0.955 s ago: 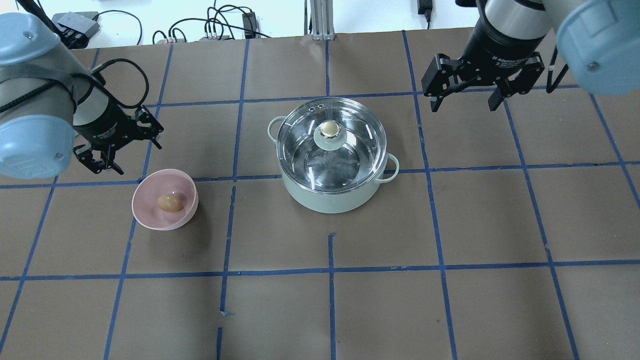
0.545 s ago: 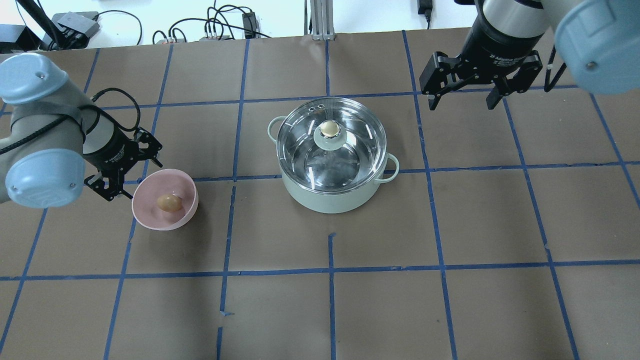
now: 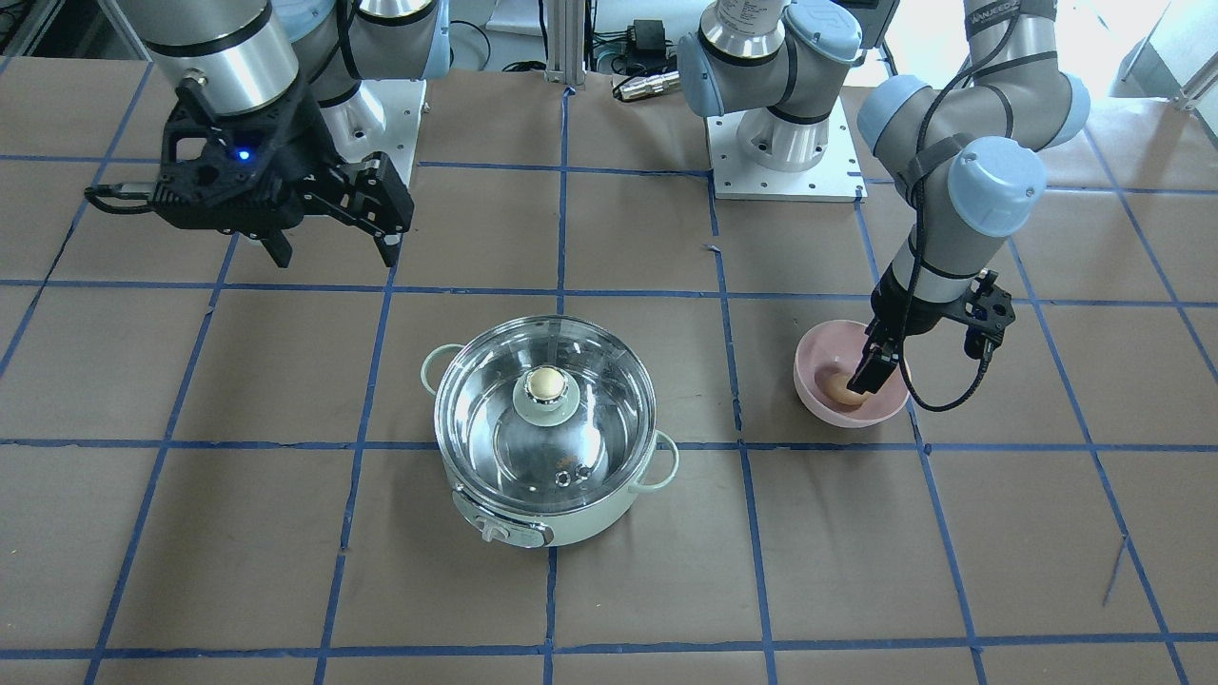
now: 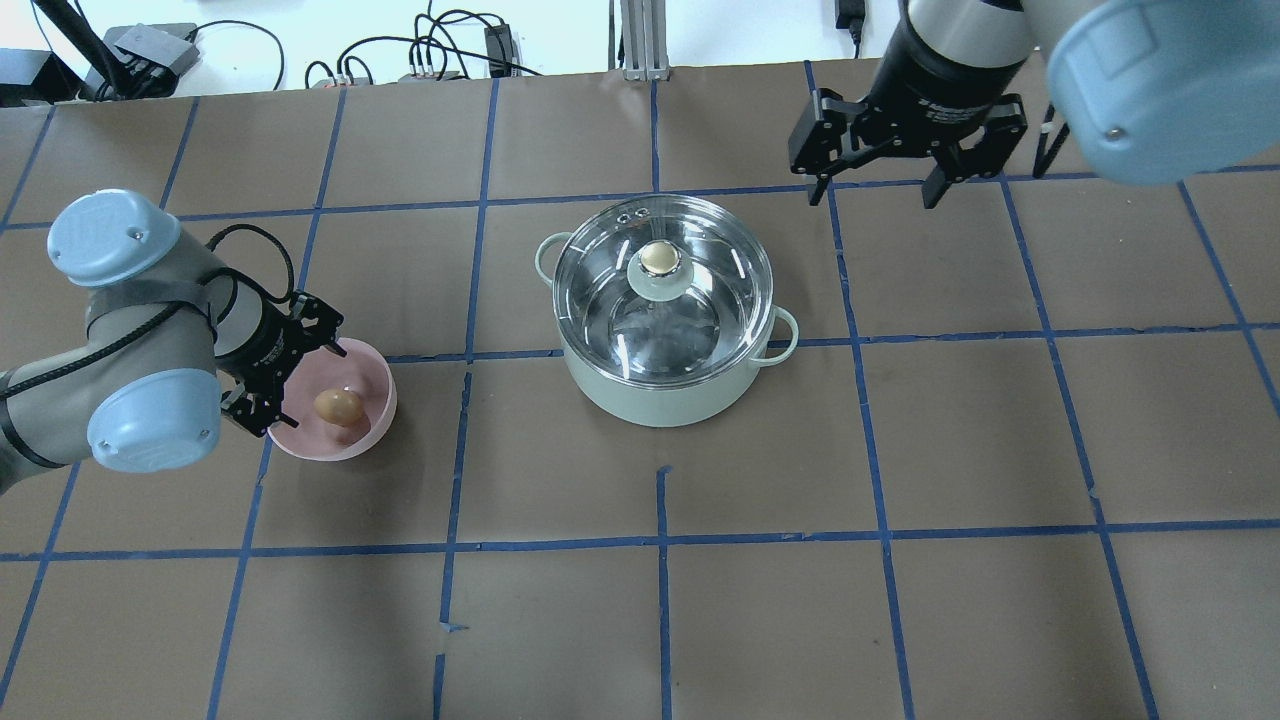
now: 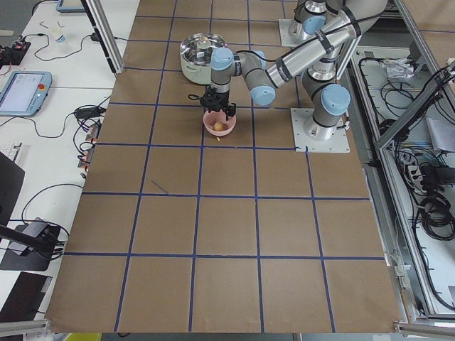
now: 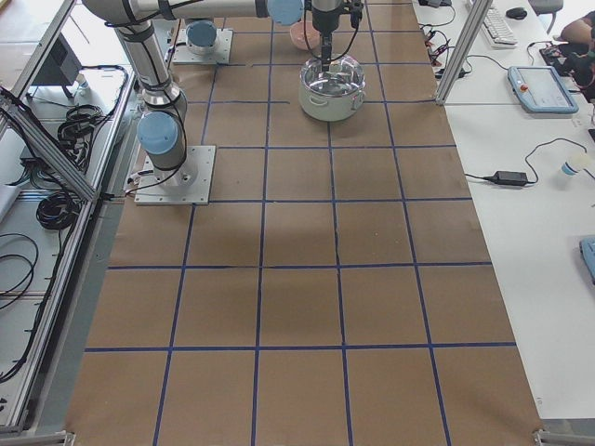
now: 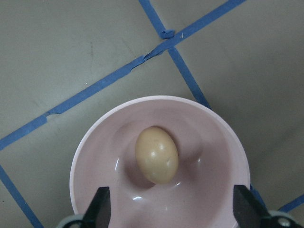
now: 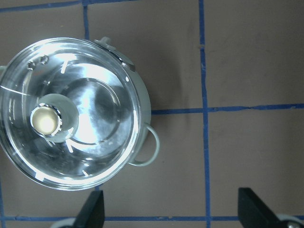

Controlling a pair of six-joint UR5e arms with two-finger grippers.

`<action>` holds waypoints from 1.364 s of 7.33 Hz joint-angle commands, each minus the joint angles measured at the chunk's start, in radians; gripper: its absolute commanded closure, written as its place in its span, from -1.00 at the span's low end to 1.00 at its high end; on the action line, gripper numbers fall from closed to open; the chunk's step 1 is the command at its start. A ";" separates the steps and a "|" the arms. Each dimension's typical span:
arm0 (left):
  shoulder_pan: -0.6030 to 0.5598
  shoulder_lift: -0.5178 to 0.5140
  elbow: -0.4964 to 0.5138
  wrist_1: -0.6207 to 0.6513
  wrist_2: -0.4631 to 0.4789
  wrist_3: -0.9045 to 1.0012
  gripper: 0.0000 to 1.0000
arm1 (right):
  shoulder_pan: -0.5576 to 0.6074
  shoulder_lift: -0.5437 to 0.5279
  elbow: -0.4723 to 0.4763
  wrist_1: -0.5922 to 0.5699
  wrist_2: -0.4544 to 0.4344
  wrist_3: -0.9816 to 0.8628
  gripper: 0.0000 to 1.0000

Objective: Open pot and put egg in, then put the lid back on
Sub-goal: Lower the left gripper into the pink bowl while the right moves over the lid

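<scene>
The pot has to be opened for the egg, so next my right gripper will go to the glass lid's beige knob (image 3: 547,384) (image 8: 45,120) and close on it.
The mint-green pot (image 4: 660,395) stands mid-table with the glass lid (image 4: 715,270) on it, beige knob at the centre. The egg (image 4: 338,405) lies in a pink bowl (image 4: 372,438) to the pot's left. My left gripper (image 4: 293,382) is open at the bowl's left rim; in the left wrist view its fingertips (image 7: 99,205) straddle the bowl just short of the egg (image 7: 156,154), not touching it. My right gripper (image 4: 875,195) is open and empty, high beyond the pot's far right; in its wrist view the lid (image 8: 95,142) lies left of the fingers.
The table is brown paper with a grid of blue tape (image 4: 660,540). Cables and a power strip (image 4: 430,60) lie past the far edge. In the front-facing view the two arm bases (image 3: 790,143) stand at the table's robot side.
My left gripper has moved down and right, from above-left of the bowl to its left rim. My right gripper has shifted left and farther back, closer to the pot. Pot, lid and egg are unmoved.
</scene>
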 commanded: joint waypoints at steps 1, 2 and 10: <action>0.002 -0.008 0.005 0.003 0.000 -0.023 -1.00 | 0.137 0.107 -0.095 -0.027 -0.008 0.164 -1.00; -0.006 -0.007 0.005 0.003 0.002 -0.077 -1.00 | 0.173 0.130 -0.089 -0.069 -0.004 0.169 -1.00; -0.003 -0.056 -0.004 0.012 0.011 -0.271 -1.00 | 0.222 0.274 0.009 -0.286 -0.004 0.240 -1.00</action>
